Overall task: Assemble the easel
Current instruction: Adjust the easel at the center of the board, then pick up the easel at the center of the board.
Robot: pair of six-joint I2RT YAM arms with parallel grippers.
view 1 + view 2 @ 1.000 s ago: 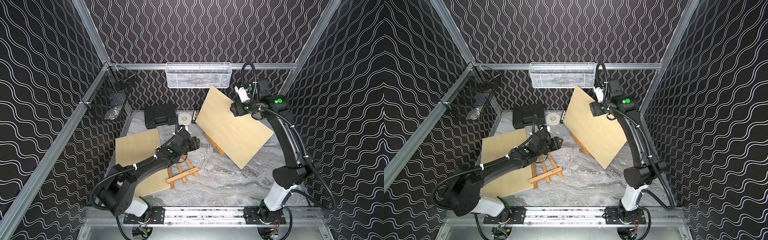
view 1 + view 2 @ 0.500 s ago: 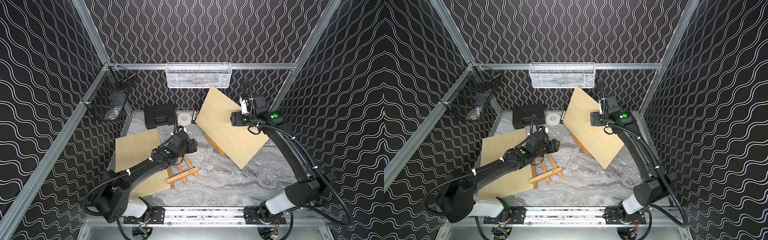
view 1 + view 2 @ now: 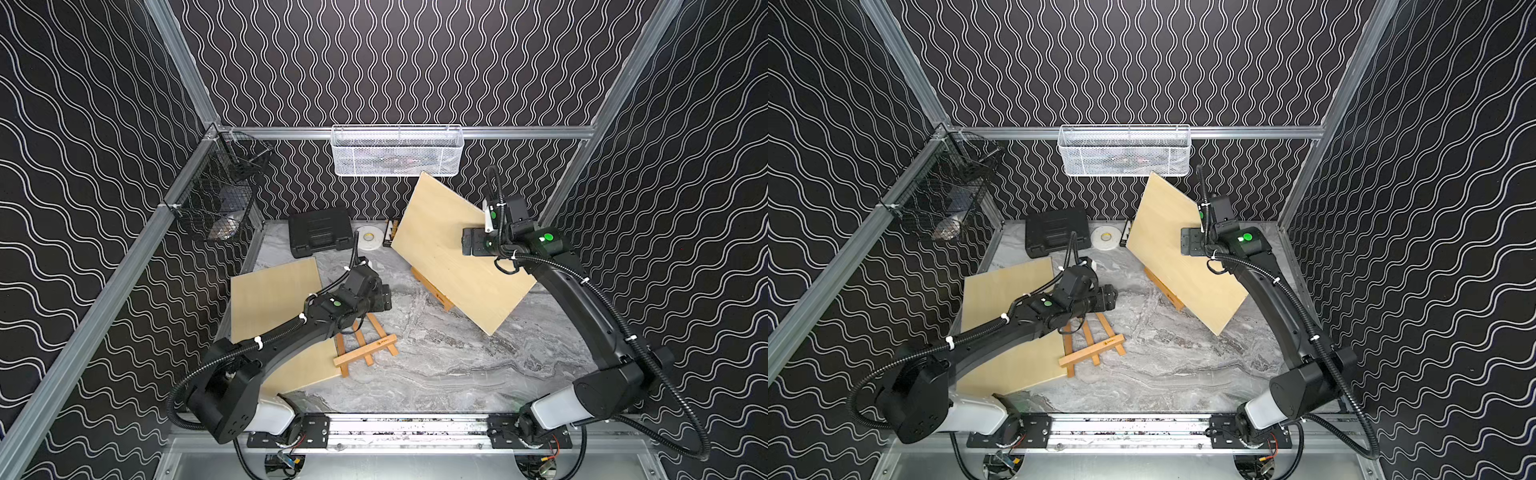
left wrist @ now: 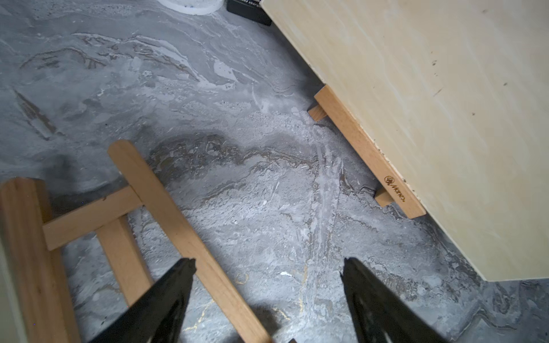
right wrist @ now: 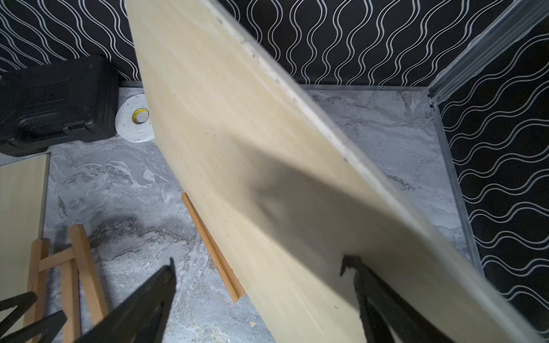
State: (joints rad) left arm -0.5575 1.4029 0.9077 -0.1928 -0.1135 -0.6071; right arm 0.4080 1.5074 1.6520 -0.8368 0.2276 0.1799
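Note:
The robot's left gripper should close on the small easel's outer leg (image 3: pixel 372 317) (image 4: pixel 209 273), the one nearest the large board, between the small easel's crossbar and ledge.
A large pale board (image 3: pixel 453 266) leans tilted on the ledge of a standing wooden easel (image 3: pixel 432 286) at the back right; the ledge (image 4: pixel 368 151) shows under the board's lower edge (image 5: pixel 214 246). My right gripper (image 5: pixel 257 264) is open in front of the board's face (image 3: pixel 1183 266), holding nothing. A second small easel (image 3: pixel 365 349) lies flat on the table (image 3: pixel 1092 349). My left gripper (image 4: pixel 267 261) hangs open just above this easel's upper end, and one of its legs (image 4: pixel 178 219) runs between the fingers untouched. A second board (image 3: pixel 278 316) lies flat at the left.
A black case (image 3: pixel 320 230), a white tape roll (image 3: pixel 368 237) and a small dark item (image 3: pixel 390 232) sit by the back wall. A white wire basket (image 3: pixel 397 149) hangs above the large board, and a black wire basket (image 3: pixel 220 199) hangs on the left rail.
My right gripper has left the large board's top edge, dropped in front of its face and opened wider. The left gripper has opened wider and drawn back slightly. The board stays leaning.

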